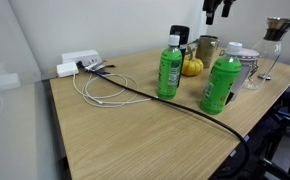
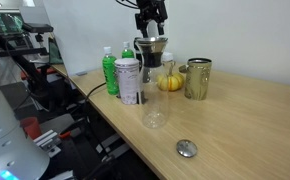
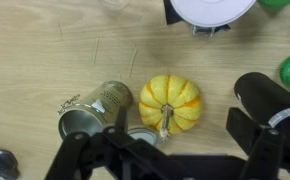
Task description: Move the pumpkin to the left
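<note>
I should close my gripper on the pale stem (image 1: 192, 57) (image 3: 165, 121) of the pumpkin, at the top of the pumpkin's yellow-orange body.
The pumpkin (image 1: 191, 67) is small, round and yellow-orange with a pale stem. It sits on the wooden table between two green bottles and a metal cup in both exterior views (image 2: 170, 82). In the wrist view the pumpkin (image 3: 171, 102) lies just ahead of the jaws, stem up. My gripper (image 1: 218, 10) hangs high above the pumpkin, apart from it, in both exterior views (image 2: 151, 15). In the wrist view my gripper (image 3: 163, 142) is open and empty, with one finger on each side of the pumpkin.
A metal cup (image 3: 97, 108) (image 2: 198, 78) stands close beside the pumpkin. Two green bottles (image 1: 169, 68) (image 1: 222, 84), a glass jar (image 1: 253, 68) and a coffee dripper (image 2: 151, 48) crowd around. A power strip (image 1: 80, 64) and cables (image 1: 110, 92) lie on the table's far side. A round lid (image 2: 187, 148) lies near the edge.
</note>
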`<action>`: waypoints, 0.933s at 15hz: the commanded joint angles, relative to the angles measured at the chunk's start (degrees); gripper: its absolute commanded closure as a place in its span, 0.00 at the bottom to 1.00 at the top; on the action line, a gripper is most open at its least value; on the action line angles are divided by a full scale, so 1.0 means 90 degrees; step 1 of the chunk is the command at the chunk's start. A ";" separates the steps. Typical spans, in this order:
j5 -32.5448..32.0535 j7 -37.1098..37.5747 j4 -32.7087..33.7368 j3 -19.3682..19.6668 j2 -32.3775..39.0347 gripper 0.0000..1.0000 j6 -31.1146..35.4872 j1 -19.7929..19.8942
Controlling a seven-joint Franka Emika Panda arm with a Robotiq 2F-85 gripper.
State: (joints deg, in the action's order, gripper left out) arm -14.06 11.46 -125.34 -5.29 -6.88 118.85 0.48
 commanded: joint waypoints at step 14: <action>0.0096 0.0278 0.0259 0.0490 0.1054 0.00 0.0539 -0.0063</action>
State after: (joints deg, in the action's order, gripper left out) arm -13.25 14.03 -123.08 -1.39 2.60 123.78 0.42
